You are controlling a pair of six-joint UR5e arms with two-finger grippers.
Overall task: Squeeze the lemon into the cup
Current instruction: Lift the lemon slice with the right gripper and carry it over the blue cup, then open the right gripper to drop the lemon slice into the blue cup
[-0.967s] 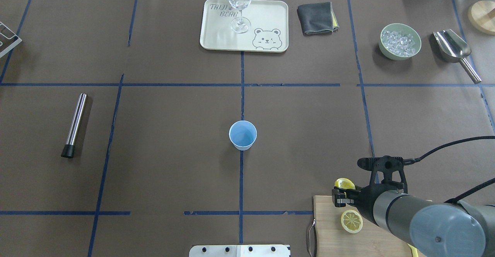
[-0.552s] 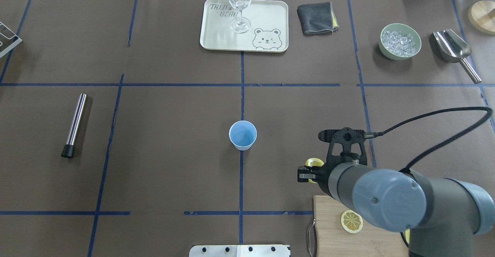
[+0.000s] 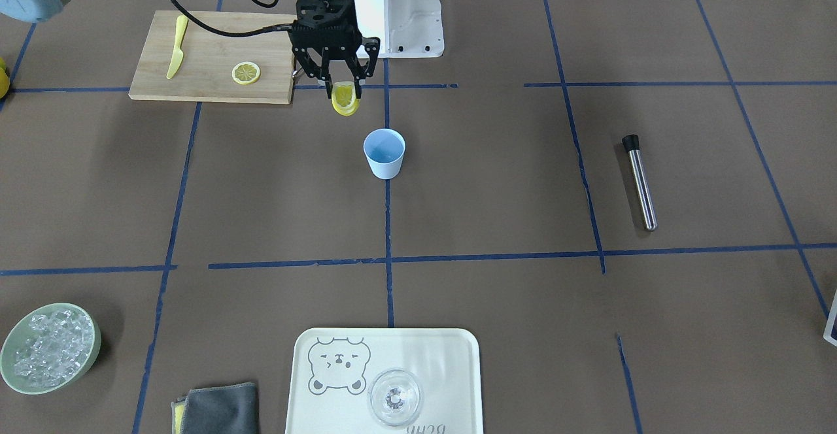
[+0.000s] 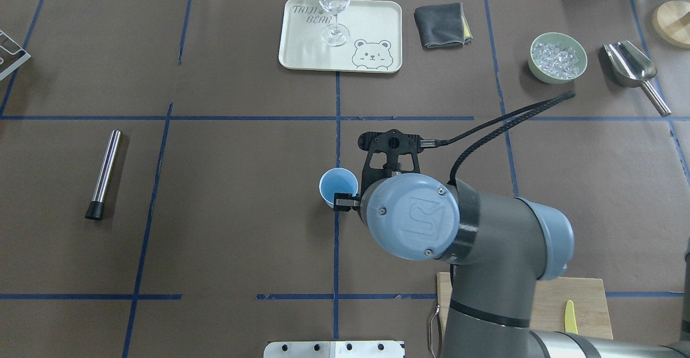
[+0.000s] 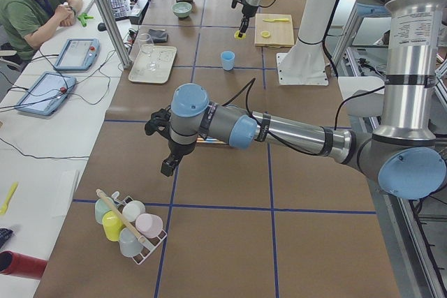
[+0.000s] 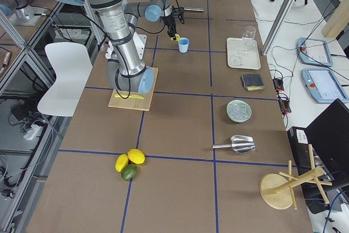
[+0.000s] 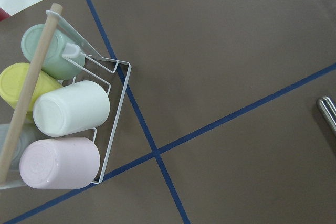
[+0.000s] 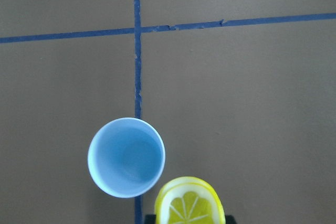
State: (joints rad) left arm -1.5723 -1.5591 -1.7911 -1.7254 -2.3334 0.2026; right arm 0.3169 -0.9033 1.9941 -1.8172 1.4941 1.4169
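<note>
Next, I let go of the lemon slice with my right gripper inside the opening of the light-blue cup (image 3: 384, 147) (image 8: 127, 157) on the blue line.
The light-blue cup (image 3: 384, 153) stands upright near the table's middle, seen from above in the right wrist view (image 8: 126, 157). My right gripper (image 3: 344, 94) is shut on a lemon slice (image 3: 345, 102) and holds it on edge above the table, just beside the cup on the robot's side, clear of its rim. The slice shows at the bottom of the right wrist view (image 8: 189, 204). In the overhead view the arm hides the slice. My left gripper (image 5: 166, 165) hovers near a rack of cups (image 5: 129, 225); I cannot tell whether it is open.
A second lemon slice (image 3: 246, 72) and a yellow knife (image 3: 176, 46) lie on the wooden board (image 3: 209, 91). A tray (image 4: 372, 23) bears a clear glass (image 4: 335, 2). An ice bowl (image 4: 557, 57), scoop (image 4: 630, 67), grey cloth (image 4: 441, 25) and steel rod (image 4: 105, 172) lie around.
My right gripper has carried the lemon slice from the cutting board's edge away to the left and forward, up to the cup. The cup has not moved.
</note>
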